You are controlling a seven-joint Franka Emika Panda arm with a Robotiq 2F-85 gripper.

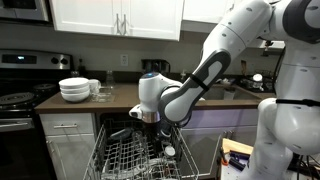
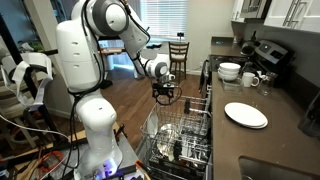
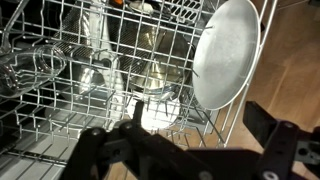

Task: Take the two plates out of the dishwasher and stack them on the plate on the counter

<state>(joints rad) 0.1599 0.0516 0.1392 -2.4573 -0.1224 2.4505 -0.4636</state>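
Note:
Next, I move my gripper next to the white plate's near rim (image 1: 159,174) (image 3: 214,107), beside the outer side of the dishwasher rack, and close it there.
In the wrist view a white plate (image 3: 225,50) stands on edge in the dishwasher's wire rack (image 3: 70,45), toward the right side. My gripper (image 3: 198,113) hangs open just above the rack, higher than that plate and off to its side, with nothing between its fingers. In both exterior views the gripper (image 1: 148,114) (image 2: 165,93) hovers over the pulled-out dishwasher rack (image 1: 135,155) (image 2: 185,130). A white plate (image 2: 245,115) lies flat on the dark counter (image 2: 285,135).
Stacked white bowls (image 1: 75,90) (image 2: 230,70) and a mug (image 2: 250,78) sit on the counter near the black stove (image 1: 20,85). Glassware (image 3: 30,70) and a shiny bowl (image 3: 150,100) fill the rack. A wooden chair (image 2: 178,52) stands at the back.

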